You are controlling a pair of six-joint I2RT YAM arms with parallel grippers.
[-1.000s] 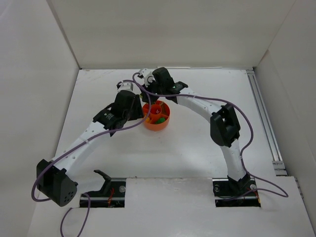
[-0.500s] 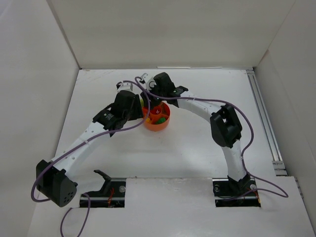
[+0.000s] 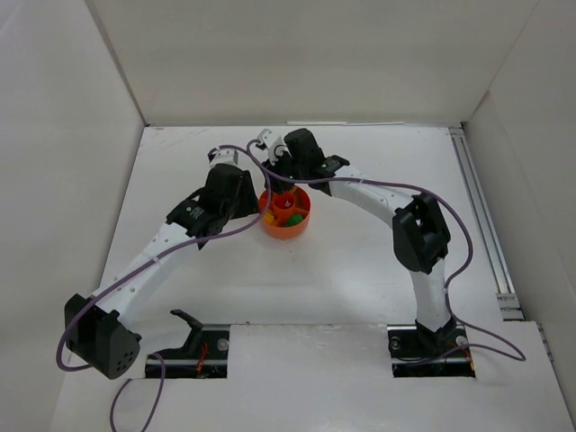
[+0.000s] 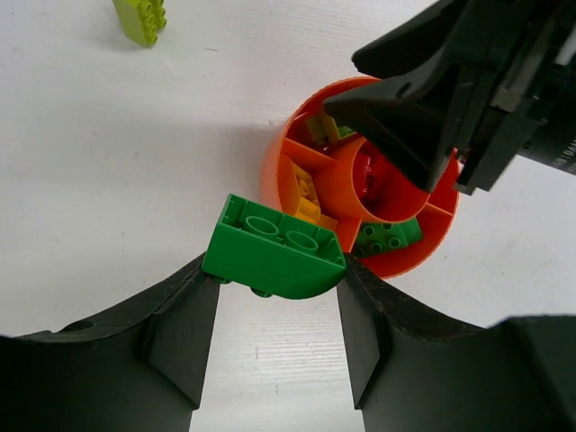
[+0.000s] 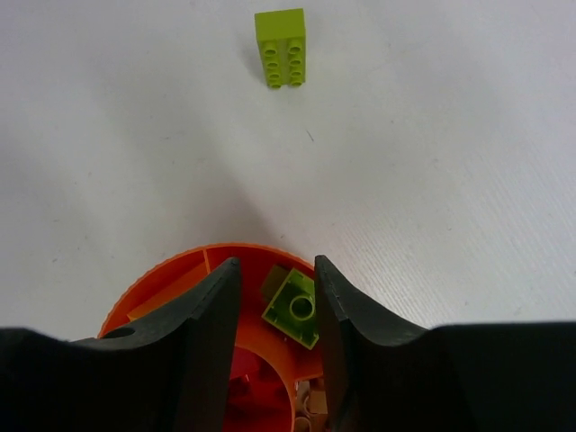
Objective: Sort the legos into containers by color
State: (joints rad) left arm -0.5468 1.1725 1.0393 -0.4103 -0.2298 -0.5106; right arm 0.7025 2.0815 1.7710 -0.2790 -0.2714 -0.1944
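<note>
My left gripper will release the dark green lego in the orange dish's section holding the other green lego (image 3: 296, 220) (image 4: 394, 236).
The round orange dish (image 3: 286, 214) sits mid-table, with its containers ringing a central cup. My left gripper (image 4: 274, 270) is shut on a dark green lego (image 4: 274, 252), held well above the table at the dish's near-left rim (image 4: 423, 256). My right gripper (image 5: 277, 265) hovers over the far side of the dish (image 5: 180, 265). Its jaws stand a little apart with nothing clamped, and a lime lego (image 5: 292, 308) lies in the section below them. The dish also holds a green lego (image 4: 387, 237), a yellow one (image 4: 306, 193) and red ones (image 4: 373, 175) in the cup.
One lime lego (image 5: 280, 47) lies loose on the white table beyond the dish and shows too in the left wrist view (image 4: 141, 18). The right gripper's black fingers (image 4: 396, 126) overhang the dish. White walls enclose the table on three sides.
The right wrist has shifted slightly right over the dish's far rim. The left wrist has edged slightly left with the green lego. The dish has stayed put.
</note>
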